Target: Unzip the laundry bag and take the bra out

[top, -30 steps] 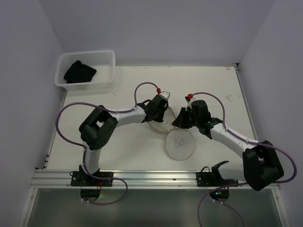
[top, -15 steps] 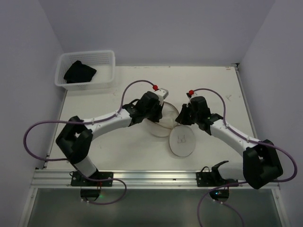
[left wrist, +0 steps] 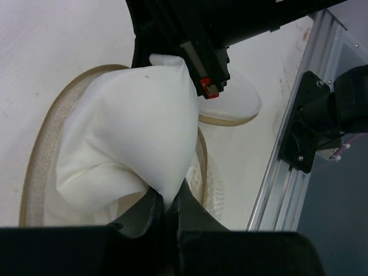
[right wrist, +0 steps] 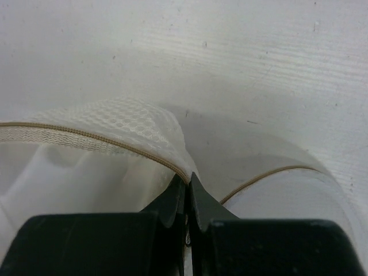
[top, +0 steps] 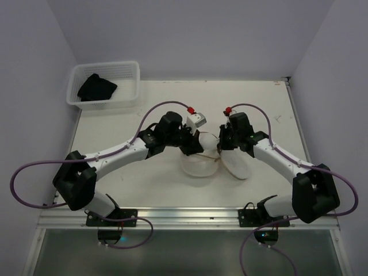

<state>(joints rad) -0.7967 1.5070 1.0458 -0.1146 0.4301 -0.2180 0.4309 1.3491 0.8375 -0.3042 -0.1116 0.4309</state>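
Note:
The white cloth will leave my left gripper in the white mesh basket (top: 112, 80), beside the black cloth.
The laundry bag (top: 199, 167) lies open at the table's middle, its round lid half (top: 239, 165) flapped to the right. In the left wrist view its beige rim (left wrist: 39, 155) rings a smooth white piece of cloth (left wrist: 135, 123) that bulges up out of it. My left gripper (top: 192, 145) is shut on that white cloth (left wrist: 167, 208). My right gripper (top: 223, 147) is shut on the bag's beige zipper rim (right wrist: 188, 185), with white mesh (right wrist: 129, 122) to its left. The two grippers are close together over the bag.
A white plastic mesh basket (top: 130, 70) stands at the back left with a black cloth (top: 96, 87) in it. The aluminium rail (top: 184, 215) runs along the near edge. Purple cables loop out from both arms.
The left arm's elbow has swung left and nearer, its gripper lifting white fabric from the bag. The lid half has shifted right and tilted, and its pictogram no longer shows.

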